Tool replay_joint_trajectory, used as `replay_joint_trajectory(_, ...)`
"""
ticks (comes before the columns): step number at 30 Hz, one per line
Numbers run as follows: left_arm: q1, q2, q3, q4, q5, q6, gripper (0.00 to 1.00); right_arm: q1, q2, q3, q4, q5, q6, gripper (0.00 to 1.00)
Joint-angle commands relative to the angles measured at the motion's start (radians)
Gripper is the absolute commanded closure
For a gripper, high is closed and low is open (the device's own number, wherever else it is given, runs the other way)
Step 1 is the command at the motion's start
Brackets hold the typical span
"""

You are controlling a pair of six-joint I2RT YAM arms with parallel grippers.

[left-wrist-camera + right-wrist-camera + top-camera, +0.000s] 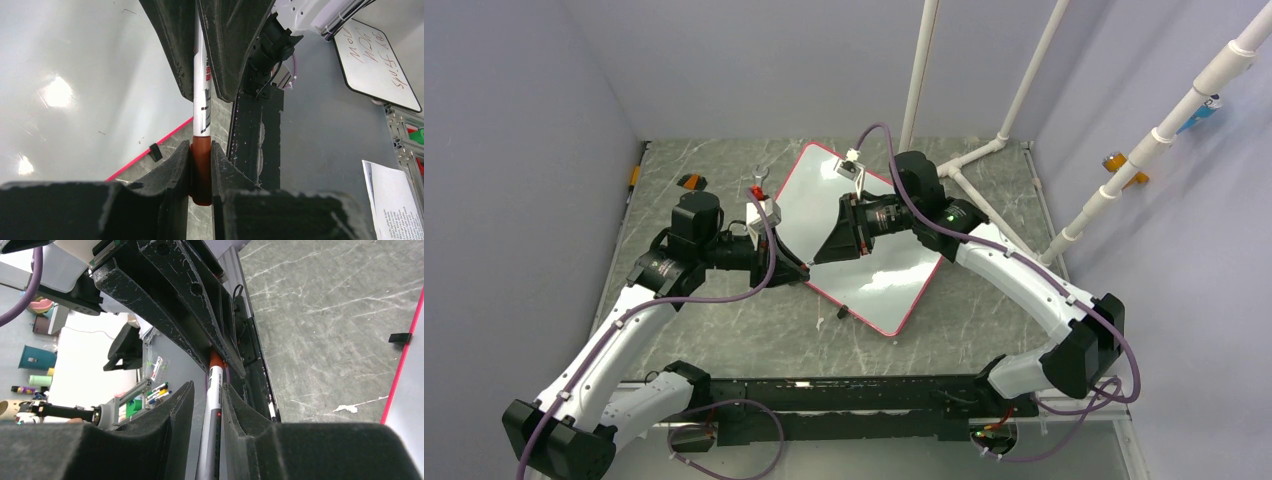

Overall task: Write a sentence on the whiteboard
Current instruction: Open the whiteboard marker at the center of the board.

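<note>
Next, my left gripper releases the dark-red cap, now held above the board's edge, on the bare grey table [720,315] beside the whiteboard, near the black front rail.
The whiteboard [894,275] lies tilted like a diamond in the middle of the table, glossy white with a pink-red rim. No writing shows on it, so the sentence is not in view. The board also shows in the left wrist view [75,75] and at the right edge of the right wrist view [414,390]. My left gripper [796,268] [201,147] is shut on the dark-red cap [201,172] of a white marker [202,100]. My right gripper [822,255] [207,387] is closed around the marker's white barrel [212,410]. Both meet above the board's left edge.
A white pipe frame [1014,110] stands at the back right. A small orange-black object [690,181] and a metal tool [759,178] lie at the back left. A black clip [842,312] sits at the board's near edge. Another small written-on board [372,50] lies off the table.
</note>
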Motion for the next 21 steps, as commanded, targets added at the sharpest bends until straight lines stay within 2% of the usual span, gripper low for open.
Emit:
replay_joint_trajectory(1,-0.004,-0.005,0.037,0.016,0.006,0.025,1.0,0.004,0.001,0.05,0.023,-0.038,-0.001,0.69)
replay_joint_trajectory(21,-0.01,0.001,0.041,0.006,0.002,0.033,1.0,0.035,0.027,0.056,-0.012,-0.019,-0.032,0.68)
